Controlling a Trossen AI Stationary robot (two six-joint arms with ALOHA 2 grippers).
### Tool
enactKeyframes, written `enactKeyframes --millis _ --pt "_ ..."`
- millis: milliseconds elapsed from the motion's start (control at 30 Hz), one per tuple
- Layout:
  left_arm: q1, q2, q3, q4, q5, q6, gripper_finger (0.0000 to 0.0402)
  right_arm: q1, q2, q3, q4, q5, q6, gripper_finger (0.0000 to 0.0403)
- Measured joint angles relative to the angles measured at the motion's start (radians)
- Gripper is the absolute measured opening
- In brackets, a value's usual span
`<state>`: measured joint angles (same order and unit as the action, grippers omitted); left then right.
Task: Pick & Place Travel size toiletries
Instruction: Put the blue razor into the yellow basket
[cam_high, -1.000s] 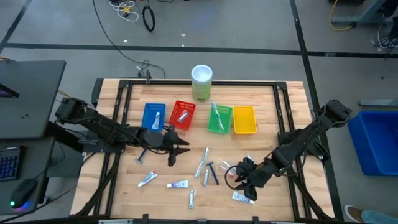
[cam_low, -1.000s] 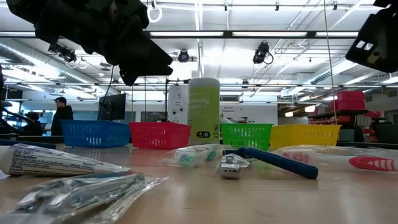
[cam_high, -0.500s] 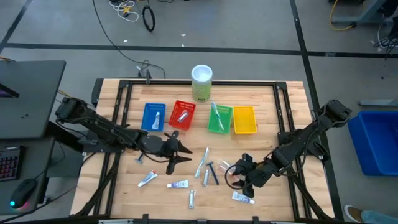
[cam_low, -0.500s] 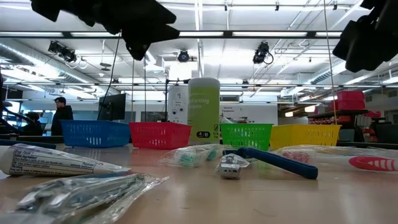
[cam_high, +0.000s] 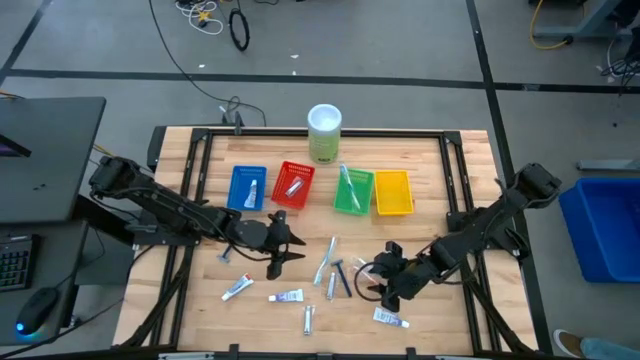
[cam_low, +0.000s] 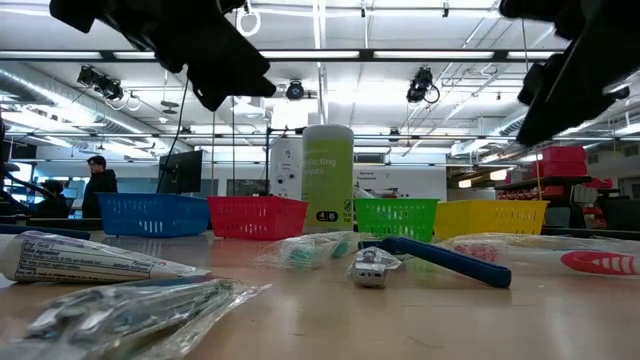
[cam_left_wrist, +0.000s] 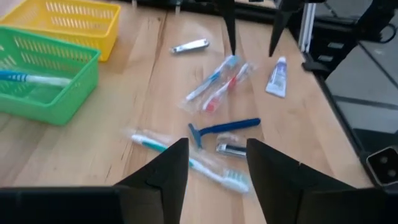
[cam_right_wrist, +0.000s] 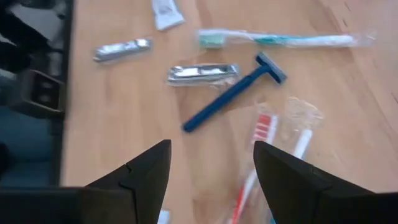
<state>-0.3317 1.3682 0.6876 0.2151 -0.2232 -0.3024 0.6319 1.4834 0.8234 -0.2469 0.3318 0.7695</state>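
Note:
The robot's right gripper should next go to the middle of the blue razor's handle (cam_high: 343, 279) (cam_right_wrist: 226, 98), beside the silver packet, and close there.
The travel size toiletries lie loose on the wooden table: wrapped toothbrushes (cam_high: 325, 262), a blue razor (cam_left_wrist: 224, 127), a red toothbrush (cam_right_wrist: 255, 168), silver packets (cam_right_wrist: 202, 73) and small white tubes (cam_high: 288, 296). My left gripper (cam_high: 293, 250) hangs open above the table, left of the toothbrushes, with nothing between its fingers (cam_left_wrist: 165, 177). My right gripper (cam_high: 379, 281) is open too, slanting down over the red toothbrush and the razor (cam_right_wrist: 233, 93), its fingers (cam_right_wrist: 143, 177) clear of them.
Blue (cam_high: 247, 187), red (cam_high: 292, 184), green (cam_high: 352, 190) and yellow (cam_high: 393, 192) trays stand in a row at the back, some with an item inside. A pale green cylinder (cam_high: 324, 132) stands behind them. More tubes (cam_high: 237, 289) lie near the front edge.
My left gripper has risen a little and drifted toward the toothbrushes. My right gripper has tipped and turned over the red toothbrush, and it reaches lower into the low view. No item on the table has moved.

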Motion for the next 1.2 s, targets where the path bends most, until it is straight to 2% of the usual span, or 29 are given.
enactKeyframes --millis 267,533,667,800,933,1000,1200 --pt "0.000 -0.013 0.000 -0.018 -0.040 0.032 0.0211 -0.038 0.084 0.000 0.002 -0.008 -0.001 0.0239" --pt "0.000 -0.178 0.000 -0.133 -0.144 0.050 0.0213 -0.047 0.147 0.000 -0.005 -0.047 -0.004 0.0224" --pt "0.000 -0.249 0.000 -0.205 -0.216 0.053 0.0213 -0.049 0.096 0.004 -0.057 -0.046 -0.010 0.0219" --pt "0.001 -0.282 0.000 -0.259 -0.251 0.053 0.0213 -0.050 0.012 0.019 -0.211 -0.038 -0.011 0.0213" --pt "0.001 -0.284 -0.001 -0.292 -0.259 0.053 0.0213 -0.056 -0.041 0.019 -0.275 0.039 0.044 0.0209" --pt "0.000 -0.280 -0.001 -0.297 -0.259 0.052 0.0213 -0.070 -0.038 0.013 -0.180 0.059 0.067 0.0208" --pt "0.000 -0.270 -0.001 -0.300 -0.260 0.051 0.0213 -0.104 0.079 -0.043 0.380 0.060 -0.019 0.0220"
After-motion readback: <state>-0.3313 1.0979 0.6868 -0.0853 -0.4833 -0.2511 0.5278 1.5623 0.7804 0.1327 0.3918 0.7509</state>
